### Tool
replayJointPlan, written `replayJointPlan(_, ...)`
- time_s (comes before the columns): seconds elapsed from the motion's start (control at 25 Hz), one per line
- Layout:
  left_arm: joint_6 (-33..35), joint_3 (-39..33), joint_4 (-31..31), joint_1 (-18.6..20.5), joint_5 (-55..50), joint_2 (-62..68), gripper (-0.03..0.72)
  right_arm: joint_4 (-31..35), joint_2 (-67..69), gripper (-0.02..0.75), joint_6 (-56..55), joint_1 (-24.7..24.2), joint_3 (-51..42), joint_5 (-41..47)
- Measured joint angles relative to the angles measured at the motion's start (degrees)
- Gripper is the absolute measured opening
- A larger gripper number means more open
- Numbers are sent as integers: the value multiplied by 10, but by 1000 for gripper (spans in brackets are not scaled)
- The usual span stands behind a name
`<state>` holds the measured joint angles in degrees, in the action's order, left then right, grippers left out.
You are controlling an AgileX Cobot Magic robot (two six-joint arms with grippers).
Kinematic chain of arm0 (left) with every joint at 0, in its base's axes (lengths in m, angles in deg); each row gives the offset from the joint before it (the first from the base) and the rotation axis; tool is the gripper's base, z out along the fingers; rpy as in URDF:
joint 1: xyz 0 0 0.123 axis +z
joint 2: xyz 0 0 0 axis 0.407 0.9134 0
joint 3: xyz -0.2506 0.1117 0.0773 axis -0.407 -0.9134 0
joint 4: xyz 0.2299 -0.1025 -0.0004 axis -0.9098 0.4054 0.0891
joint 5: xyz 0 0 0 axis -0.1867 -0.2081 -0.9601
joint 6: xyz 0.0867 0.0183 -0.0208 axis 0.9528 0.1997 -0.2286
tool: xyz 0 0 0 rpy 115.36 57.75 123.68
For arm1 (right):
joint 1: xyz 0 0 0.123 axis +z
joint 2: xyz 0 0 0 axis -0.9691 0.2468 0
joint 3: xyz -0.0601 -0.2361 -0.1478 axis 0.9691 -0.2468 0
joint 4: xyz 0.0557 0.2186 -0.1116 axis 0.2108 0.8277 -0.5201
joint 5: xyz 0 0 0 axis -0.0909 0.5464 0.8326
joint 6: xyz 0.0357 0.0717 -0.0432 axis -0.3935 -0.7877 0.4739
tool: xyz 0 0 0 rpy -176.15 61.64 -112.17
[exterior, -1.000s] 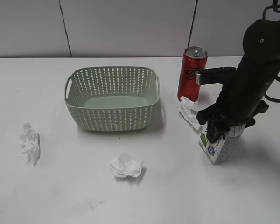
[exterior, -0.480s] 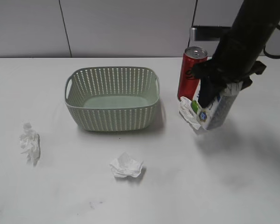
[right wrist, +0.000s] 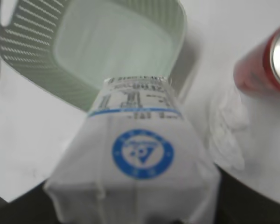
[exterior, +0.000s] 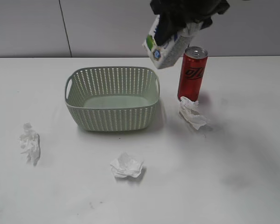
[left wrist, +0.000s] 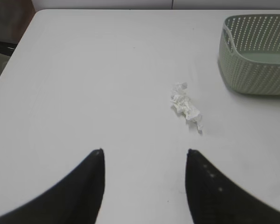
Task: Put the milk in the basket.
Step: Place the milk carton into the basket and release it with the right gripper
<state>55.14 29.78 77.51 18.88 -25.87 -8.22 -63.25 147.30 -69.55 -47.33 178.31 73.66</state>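
The milk, now tilted high above the table, will be let go by my right gripper on the basket's bottom, in the half nearer the red soda can (exterior: 133,101) (right wrist: 128,63).
My right gripper (exterior: 179,23) is shut on the milk (exterior: 164,46), a small white carton with blue and green marks. It holds the carton tilted in the air, high above the table, just right of the basket's right rim. In the right wrist view the milk (right wrist: 137,158) fills the lower middle and the basket (right wrist: 46,60) lies below it at upper left. The pale green basket (exterior: 112,119) stands empty at the table's middle. My left gripper (left wrist: 144,151) is open and empty over bare table; the basket (left wrist: 252,79) is at its far right.
A tall red soda can (exterior: 192,74) stands right of the basket, with a crumpled tissue (exterior: 191,113) in front of it. Other tissues lie at the left (exterior: 30,142) and front middle (exterior: 126,166). One tissue (left wrist: 186,105) lies ahead of the left gripper.
My right gripper has lifted the milk from the table at the right and carried it up and to the left, past the can, to the basket's right rim. The left arm has not visibly moved.
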Motion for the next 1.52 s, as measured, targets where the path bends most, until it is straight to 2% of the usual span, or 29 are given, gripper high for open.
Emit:
replayJointPlan(0.4,0,0,0,0,0,0,426,-22,70,366,52,68,31,-107)
replayJointPlan(0.64,0,0,0,0,0,0,426,-45,142,366,73,73,32,-147)
replayJointPlan(1.08,0,0,0,0,0,0,426,-67,233,368,102,74,32,-156)
replayJointPlan(1.16,0,0,0,0,0,0,426,-73,239,403,103,74,32,-159)
replayJointPlan(1.32,0,0,0,0,0,0,426,-74,241,612,105,74,34,-169)
replayJointPlan(1.52,0,0,0,0,0,0,426,-75,241,655,105,75,67,-152)
